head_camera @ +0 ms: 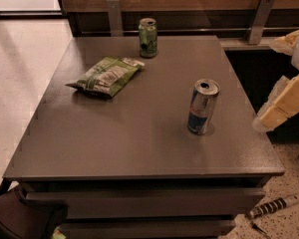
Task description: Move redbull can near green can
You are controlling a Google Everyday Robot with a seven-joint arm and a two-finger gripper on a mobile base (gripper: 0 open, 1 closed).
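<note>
Next, I move my gripper to the redbull can's upper half (204, 97) and close it there, around the sides of the can just below its top.
The redbull can (203, 106) stands upright on the dark grey table (139, 138), right of centre, silver above and blue below. The green can (148, 37) stands upright near the table's far edge, centre-left. The two cans are well apart. My gripper (281, 106) shows as pale cream parts at the right edge of the view, just beyond the table's right side and right of the redbull can, not touching it.
A flat green snack bag (106, 75) lies on the table's left half, in front of the green can. A wooden wall with metal brackets (261, 16) runs behind the table. A striped object (274, 206) lies on the floor at lower right.
</note>
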